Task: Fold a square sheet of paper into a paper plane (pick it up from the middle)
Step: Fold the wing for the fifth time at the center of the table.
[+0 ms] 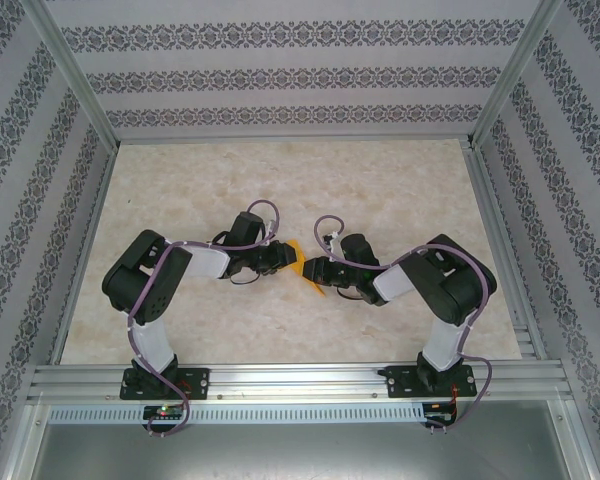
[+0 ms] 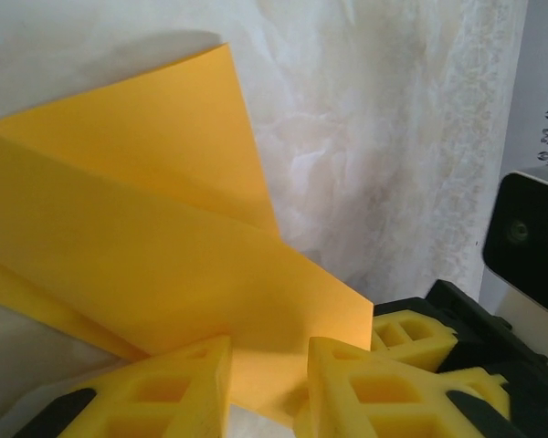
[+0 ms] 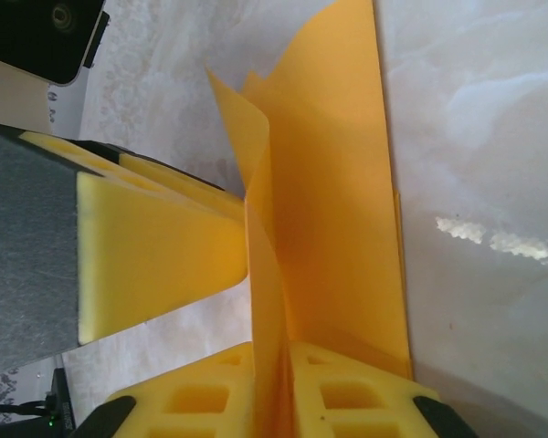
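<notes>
The paper's upright flap is buckling next to the finger of my left gripper, so next my right gripper opens and pinches the flap nearer to the paper's near end (image 1: 319,290).
The square sheet of paper (image 1: 300,252) is orange and partly folded, and it is held between the two grippers at the middle of the table. In the left wrist view the paper (image 2: 164,228) spreads out in flat layers with a diagonal crease. My left gripper (image 2: 269,356) stands open, its yellow fingers apart, and a corner of the paper lies in the gap. In the right wrist view the paper (image 3: 338,182) rises as an upright fold. My right gripper (image 3: 279,360) is shut on its lower edge. The left gripper (image 1: 285,262) and the right gripper (image 1: 314,270) meet tip to tip.
The pale marble-look table top (image 1: 280,180) has free room behind and to both sides of the arms. Aluminium frame rails (image 1: 280,378) run along the near edge and the sides. Patterned walls enclose the table. The other arm's yellow finger (image 3: 155,246) stands close to the left of the fold.
</notes>
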`<state>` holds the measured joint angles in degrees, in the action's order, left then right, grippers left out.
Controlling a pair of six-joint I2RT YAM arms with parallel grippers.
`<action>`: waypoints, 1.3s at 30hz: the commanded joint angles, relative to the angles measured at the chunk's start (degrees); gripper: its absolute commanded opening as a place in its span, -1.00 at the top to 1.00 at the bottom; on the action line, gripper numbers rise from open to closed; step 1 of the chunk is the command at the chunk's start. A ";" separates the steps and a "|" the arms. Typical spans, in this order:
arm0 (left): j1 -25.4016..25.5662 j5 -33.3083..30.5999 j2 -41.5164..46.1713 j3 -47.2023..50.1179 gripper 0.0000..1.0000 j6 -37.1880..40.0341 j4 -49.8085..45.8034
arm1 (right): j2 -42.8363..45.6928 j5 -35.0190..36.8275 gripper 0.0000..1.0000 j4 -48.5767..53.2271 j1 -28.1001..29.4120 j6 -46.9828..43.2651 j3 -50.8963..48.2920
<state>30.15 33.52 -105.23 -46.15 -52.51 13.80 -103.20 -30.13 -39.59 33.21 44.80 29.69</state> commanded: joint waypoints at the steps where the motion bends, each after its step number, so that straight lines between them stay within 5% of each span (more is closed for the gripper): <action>1: 0.62 -1.53 -0.89 -1.24 0.42 0.70 -2.01 | 2.78 -0.19 0.62 5.14 -0.47 -3.73 0.85; 14: 0.60 -1.79 -1.86 -1.91 0.44 0.30 -3.26 | 11.16 1.52 0.51 21.39 0.34 -19.82 3.47; 24: 0.59 -1.79 -1.90 -1.86 0.44 0.21 -3.41 | 7.73 1.64 0.52 22.37 0.78 -19.42 3.79; 39: 0.60 -0.15 -0.04 -2.76 0.42 1.00 -2.85 | 3.08 0.19 0.87 18.32 0.10 -13.25 1.92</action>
<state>30.15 32.71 -105.93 -48.03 -52.51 10.59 -97.65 -29.47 -19.14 33.21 29.52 32.56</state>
